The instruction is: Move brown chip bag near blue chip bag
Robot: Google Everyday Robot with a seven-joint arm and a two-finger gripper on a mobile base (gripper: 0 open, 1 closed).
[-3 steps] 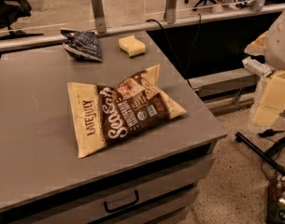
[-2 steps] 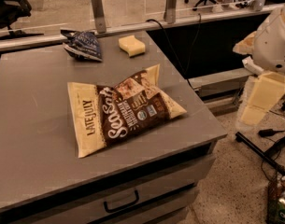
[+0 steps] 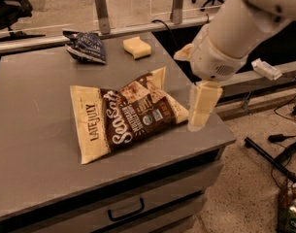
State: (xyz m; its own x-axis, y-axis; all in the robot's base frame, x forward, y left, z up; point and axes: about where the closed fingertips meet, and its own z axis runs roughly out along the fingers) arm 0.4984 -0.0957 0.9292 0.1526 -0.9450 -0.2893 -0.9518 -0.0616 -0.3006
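The brown chip bag's dark middle (image 3: 144, 107), between its cream ends, is the next place my gripper will go to and close on.
The brown chip bag (image 3: 129, 113) lies flat in the middle of the grey table (image 3: 31, 130), dark brown with cream ends and "Sea Salt" lettering. The small dark blue chip bag (image 3: 86, 47) lies crumpled at the table's far edge, well apart from the brown bag. My gripper (image 3: 202, 106) hangs from the white arm (image 3: 235, 28) just past the brown bag's right end, over the table's right edge. It holds nothing that I can see.
A pale yellow sponge block (image 3: 137, 47) sits at the far right of the table, right of the blue bag. Drawers (image 3: 125, 208) front the table. The floor at right holds cables and a stand's legs (image 3: 273, 154).
My arm has swung in from the right, off the table's side, and the gripper now hangs beside the brown bag's right end. The bags and the sponge have not moved.
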